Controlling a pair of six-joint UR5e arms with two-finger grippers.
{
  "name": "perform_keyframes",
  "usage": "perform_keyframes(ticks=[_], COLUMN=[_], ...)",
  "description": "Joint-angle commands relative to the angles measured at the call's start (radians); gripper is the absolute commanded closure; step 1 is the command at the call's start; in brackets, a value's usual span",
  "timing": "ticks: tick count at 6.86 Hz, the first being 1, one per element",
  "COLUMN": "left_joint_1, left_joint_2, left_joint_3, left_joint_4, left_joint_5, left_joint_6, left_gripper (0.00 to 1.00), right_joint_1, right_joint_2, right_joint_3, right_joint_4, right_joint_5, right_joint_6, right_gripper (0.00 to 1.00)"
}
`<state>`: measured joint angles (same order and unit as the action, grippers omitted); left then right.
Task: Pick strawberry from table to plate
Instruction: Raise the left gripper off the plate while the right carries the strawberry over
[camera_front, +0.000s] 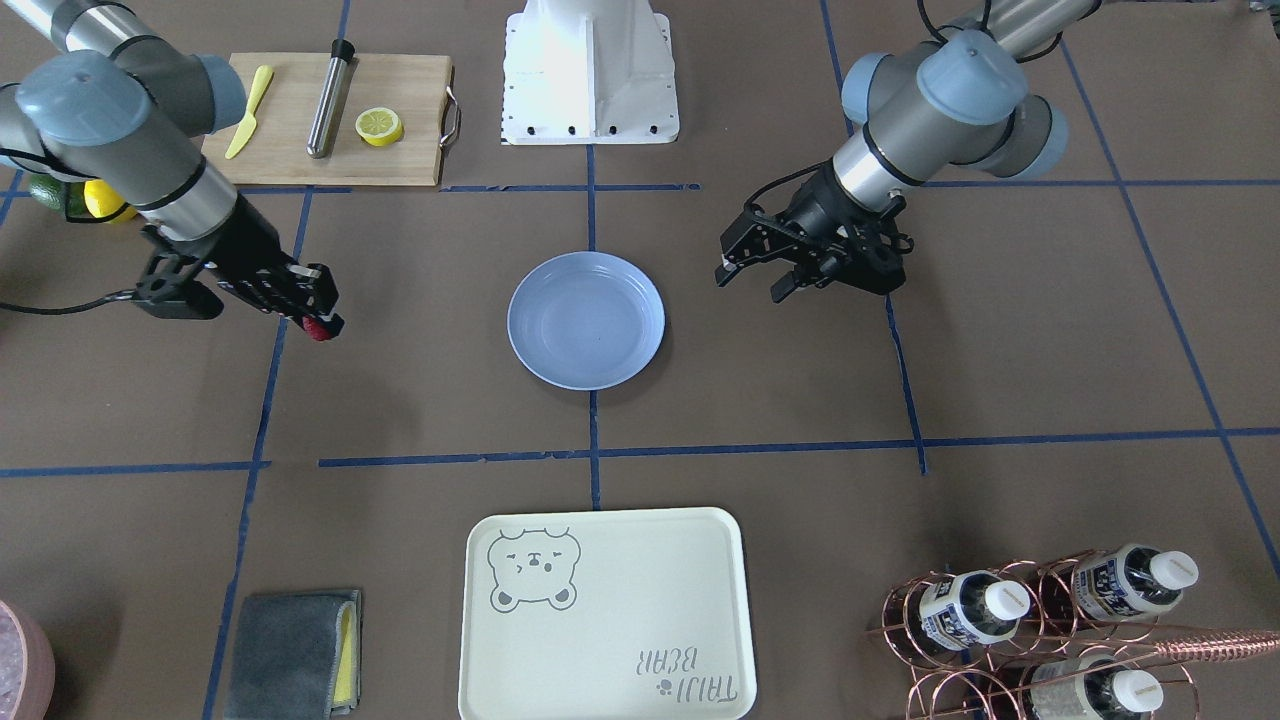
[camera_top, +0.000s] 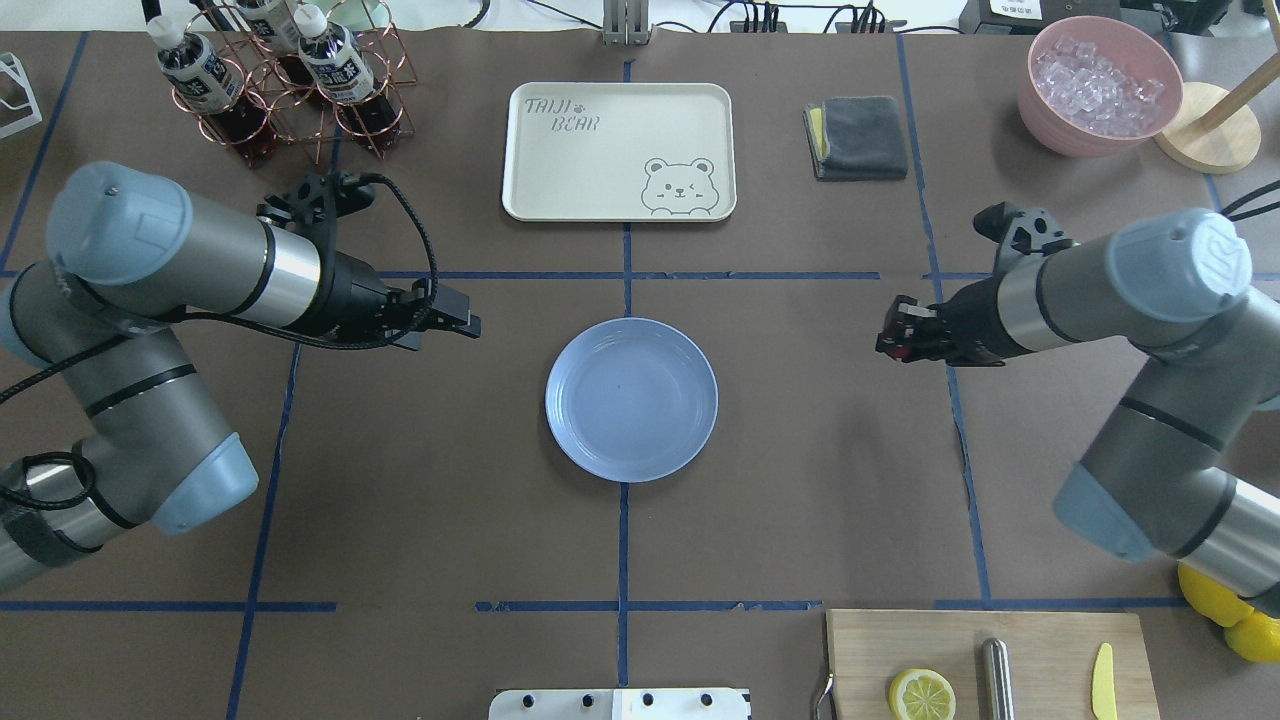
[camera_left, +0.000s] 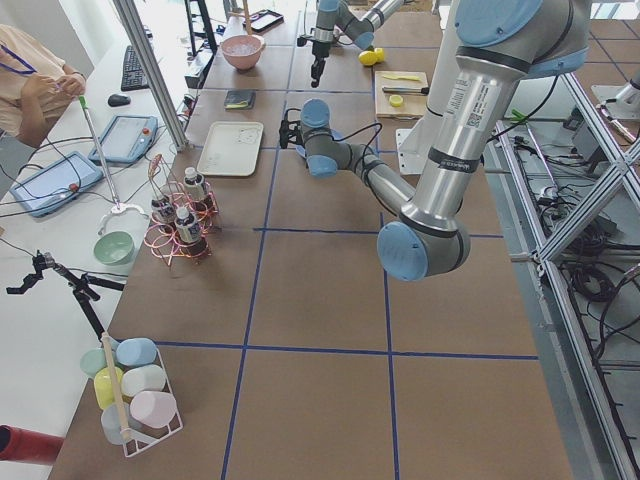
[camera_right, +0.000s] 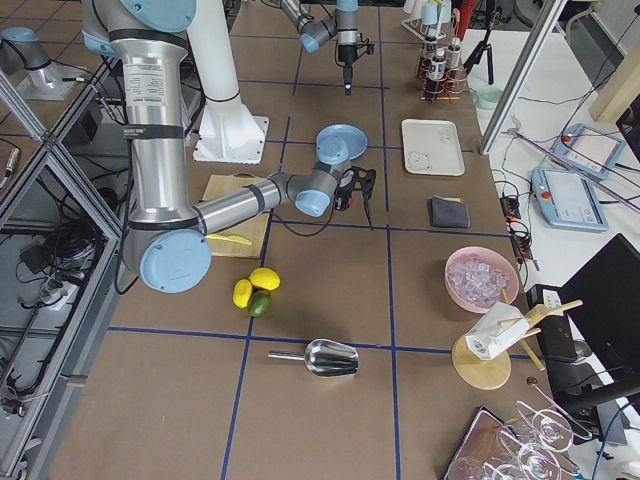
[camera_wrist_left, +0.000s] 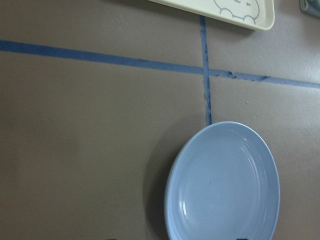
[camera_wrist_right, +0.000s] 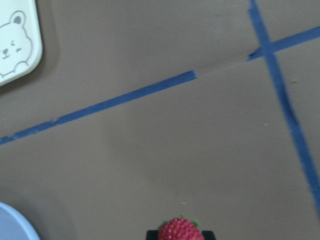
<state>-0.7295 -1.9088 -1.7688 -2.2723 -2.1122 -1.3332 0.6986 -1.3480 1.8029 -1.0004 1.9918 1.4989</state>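
I will release the strawberry, now pinched above the table, with my right gripper near the middle of the empty light-blue plate (camera_front: 584, 320).
The strawberry (camera_front: 320, 328) is a small dark-red berry pinched at the tips of my right gripper (camera_front: 324, 322), which is shut on it above the table (camera_front: 420, 390). Overhead, the strawberry (camera_top: 903, 351) and the right gripper (camera_top: 897, 343) hang well to the right of the empty light-blue plate (camera_top: 631, 399). The right wrist view has the strawberry (camera_wrist_right: 180, 230) at its bottom edge over brown paper. My left gripper (camera_front: 752, 281) hovers open and empty on the plate's (camera_front: 586, 320) other side. The left wrist view looks down on the plate (camera_wrist_left: 225, 182).
A cream bear tray (camera_top: 619, 150) and a grey cloth (camera_top: 857, 136) lie beyond the plate. A copper bottle rack (camera_top: 270, 85) stands far left and a pink ice bowl (camera_top: 1098, 85) far right. A cutting board (camera_top: 985, 665) with a lemon half (camera_top: 921, 694) sits near the robot.
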Motion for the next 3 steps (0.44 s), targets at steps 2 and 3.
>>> perform_keyframes(ticks=[2, 3], left_joint_1=[-0.096, -0.119], left_joint_2=[0.169, 0.198], left_joint_3=[-0.093, -0.095], left_joint_4=[0.011, 0.011], left_joint_5=[0.003, 0.003], left_joint_6=[0.145, 0.19], left_gripper=[0.16, 0.16], right_joint_1=[-0.189, -0.221], right_joint_2=[0.358, 0.466], right_joint_3=[-0.049, -0.163], right_joint_4=[-0.334, -0.333], right_joint_5=[-0.199, -0.233], right_joint_6=[0.181, 0.248], right_gripper=[1.0, 1.0])
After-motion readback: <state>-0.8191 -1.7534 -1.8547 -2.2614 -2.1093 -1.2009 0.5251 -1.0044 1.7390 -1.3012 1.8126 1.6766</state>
